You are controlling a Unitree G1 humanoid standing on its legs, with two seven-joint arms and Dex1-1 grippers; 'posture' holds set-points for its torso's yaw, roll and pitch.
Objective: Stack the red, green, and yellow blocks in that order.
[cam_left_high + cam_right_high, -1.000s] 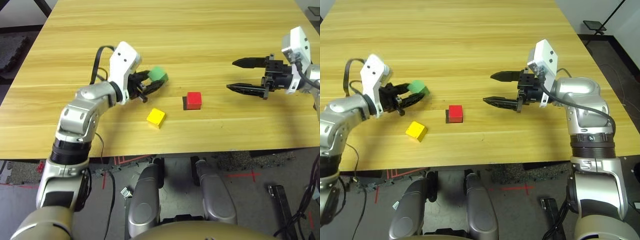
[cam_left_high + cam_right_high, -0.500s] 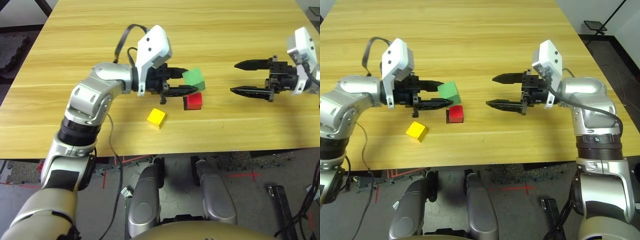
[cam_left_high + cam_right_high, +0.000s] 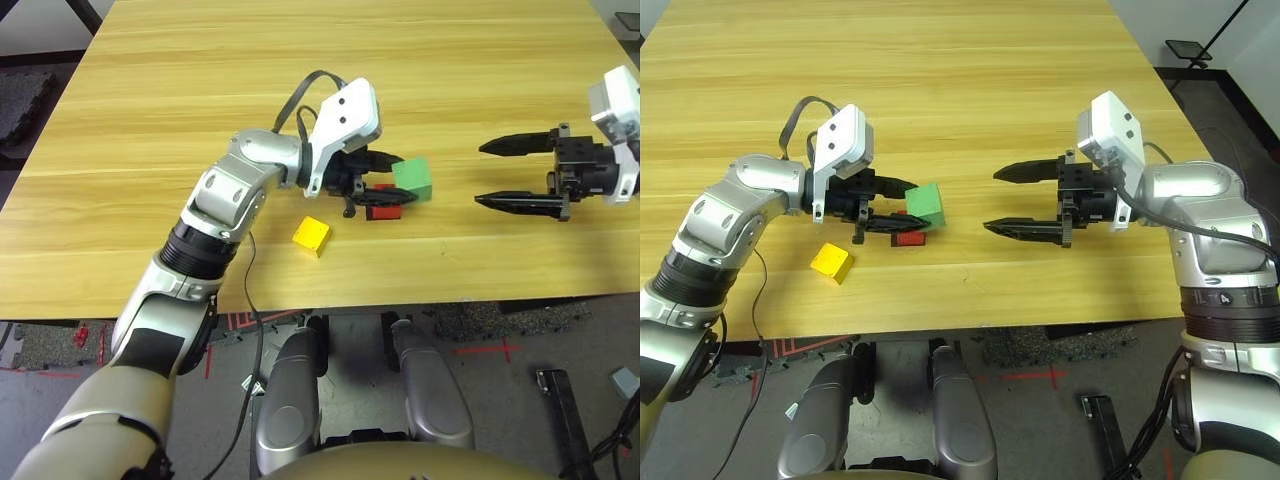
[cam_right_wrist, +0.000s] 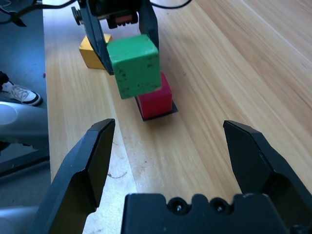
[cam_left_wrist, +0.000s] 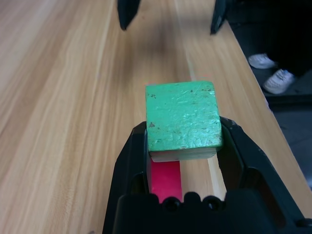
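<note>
I should release the green block with my left gripper squarely on top of the red block (image 3: 394, 187) (image 5: 165, 177) that sits on the black patch.
My left gripper (image 3: 399, 182) is shut on the green block (image 3: 412, 178) and holds it in the air, just above the red block (image 3: 381, 204) and slightly to its right. The red block (image 4: 156, 97) rests on the table, partly hidden behind the left fingers (image 5: 134, 151). Nearer the front edge and to the left lies the yellow block (image 3: 312, 236), by itself. My right gripper (image 3: 480, 174) hovers open to the right of the blocks, its fingers pointing at them with nothing between.
The red block sits on a flat black square patch (image 4: 170, 111). The wooden table (image 3: 300, 80) stretches bare behind the blocks. Its front edge (image 3: 400, 296) runs close below the yellow block.
My left arm has swung right with the green block, from well left of the red block to just over it. The right gripper has drifted a little to the right, still open.
</note>
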